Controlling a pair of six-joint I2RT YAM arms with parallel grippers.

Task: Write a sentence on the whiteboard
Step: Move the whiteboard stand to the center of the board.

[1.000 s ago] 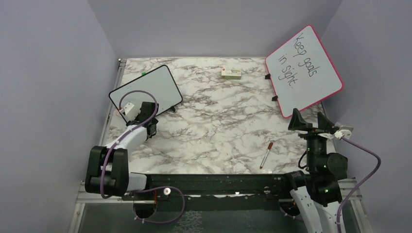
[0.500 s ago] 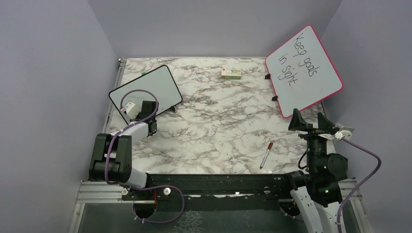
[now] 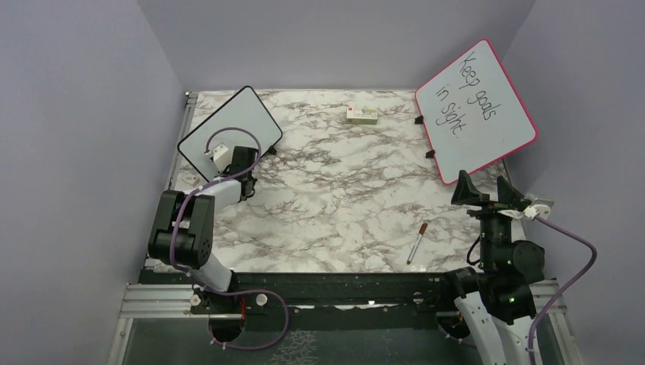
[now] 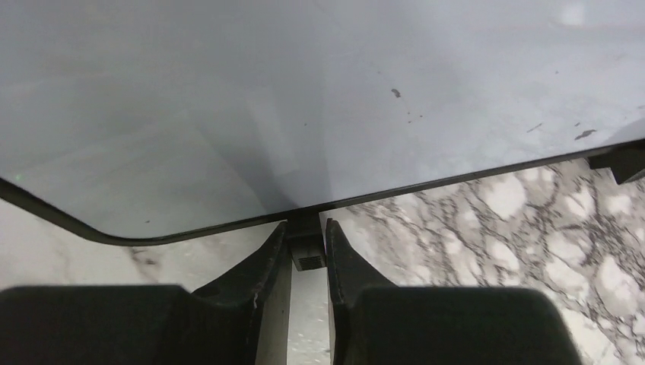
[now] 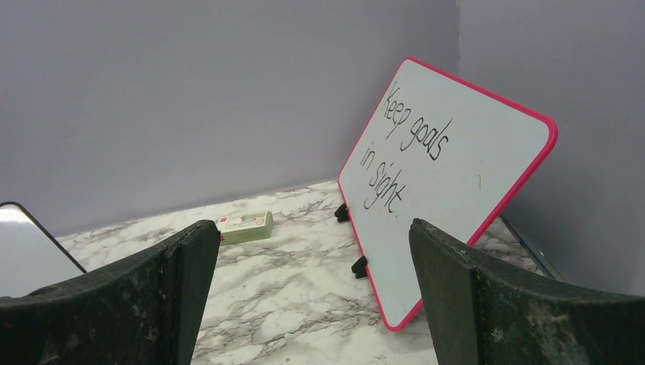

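Observation:
Next, my left gripper sets the black-framed whiteboard down on the bare marble (image 3: 333, 169), in front of the green-and-white box.
The small black-framed whiteboard (image 3: 228, 124) stands tilted at the table's far left; its face is blank, with no sentence on it. In the left wrist view its surface (image 4: 304, 99) fills the top. My left gripper (image 4: 307, 247) is shut on a little black foot (image 4: 307, 255) at the board's lower edge; in the top view it sits at the board's near edge (image 3: 242, 161). My right gripper (image 3: 487, 192) is open wide and empty, raised at the right, far from the board. A red-capped marker (image 3: 416, 242) lies on the table near the right arm.
A pink-framed board (image 3: 473, 110) reading "Keep goals in sight" stands at the far right, also in the right wrist view (image 5: 445, 175). A small green-and-white box (image 3: 362, 115) lies near the back wall. Purple walls close in on three sides.
My left arm has moved away from me, and the black-framed whiteboard has shifted back and turned with it. The right arm and the marker have not moved.

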